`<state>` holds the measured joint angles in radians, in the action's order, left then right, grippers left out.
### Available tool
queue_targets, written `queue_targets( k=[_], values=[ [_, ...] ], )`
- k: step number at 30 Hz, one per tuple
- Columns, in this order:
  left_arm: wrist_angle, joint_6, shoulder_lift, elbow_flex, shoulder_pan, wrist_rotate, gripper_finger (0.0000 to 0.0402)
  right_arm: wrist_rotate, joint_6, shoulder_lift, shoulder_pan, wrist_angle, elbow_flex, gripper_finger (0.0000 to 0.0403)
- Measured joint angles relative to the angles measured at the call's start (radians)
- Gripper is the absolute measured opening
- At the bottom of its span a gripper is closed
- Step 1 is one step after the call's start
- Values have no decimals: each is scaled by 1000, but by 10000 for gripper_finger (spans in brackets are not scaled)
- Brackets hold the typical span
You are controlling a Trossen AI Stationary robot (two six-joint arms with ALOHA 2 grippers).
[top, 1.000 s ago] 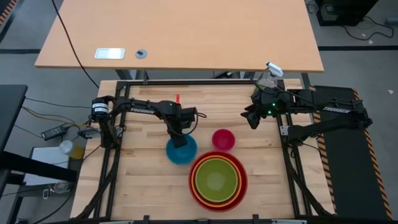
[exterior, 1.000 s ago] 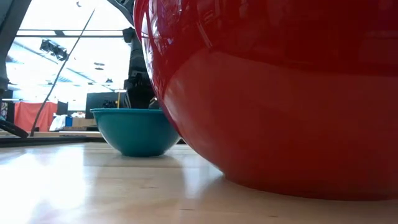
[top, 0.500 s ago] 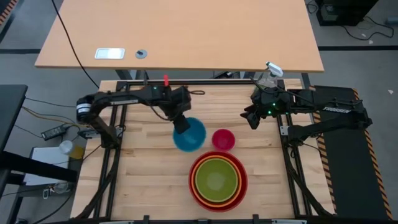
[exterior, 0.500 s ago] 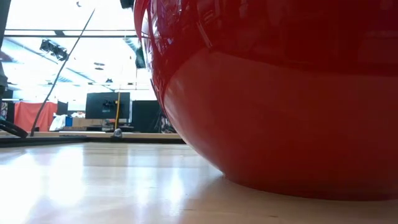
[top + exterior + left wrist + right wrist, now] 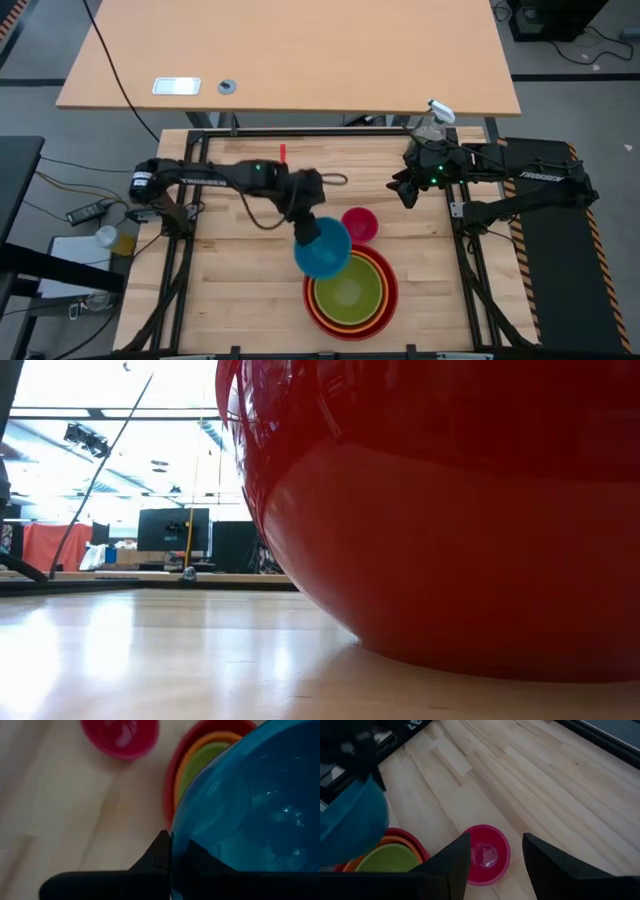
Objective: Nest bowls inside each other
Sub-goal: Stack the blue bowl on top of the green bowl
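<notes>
Next, my left gripper puts the blue bowl down inside the lime green bowl [image 5: 350,293] of the stack and lets it go.
My left gripper [image 5: 304,222] is shut on a blue bowl [image 5: 322,248] and holds it in the air over the far left edge of a stack. The stack is a red bowl [image 5: 392,292] with an orange bowl [image 5: 313,302] in it and a lime green bowl [image 5: 348,290] inside that. It stands on the table near the front edge. A small pink bowl [image 5: 360,224] rests on its base just beyond the stack. My right gripper [image 5: 405,190] hangs open at the far right, above the table and touching nothing. The pink bowl [image 5: 485,854] shows below its fingers. My left gripper pinches the blue bowl's rim [image 5: 172,862], one finger [image 5: 161,851] outside the wall and the other inside, showing dark through the plastic. The fingers slant down from the table's far left. The bowl hangs tilted below them, lifted clear of the table and the stack.
A clear spray bottle [image 5: 432,118] stands at the table's far right corner, behind my right arm. Black frame rails [image 5: 300,133] run round the table. Bare wood lies left of the stack [image 5: 240,280]. In the low view the red bowl [image 5: 450,510] fills most of the picture.
My left gripper has lifted the blue bowl off the table. It rose first toward the far edge, then swung right and toward the near edge, to above the stack's rim. The bowl has tipped as it rose and has left the low view.
</notes>
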<state>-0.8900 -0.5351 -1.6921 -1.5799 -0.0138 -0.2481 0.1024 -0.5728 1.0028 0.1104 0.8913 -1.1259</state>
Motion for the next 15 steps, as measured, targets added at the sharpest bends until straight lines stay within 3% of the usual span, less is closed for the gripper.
queue_targets(
  k=[15],
  values=[
    [295,-239,-97,0,-153,6,12,-43,-3,0,0,0,0,185]
  ],
)
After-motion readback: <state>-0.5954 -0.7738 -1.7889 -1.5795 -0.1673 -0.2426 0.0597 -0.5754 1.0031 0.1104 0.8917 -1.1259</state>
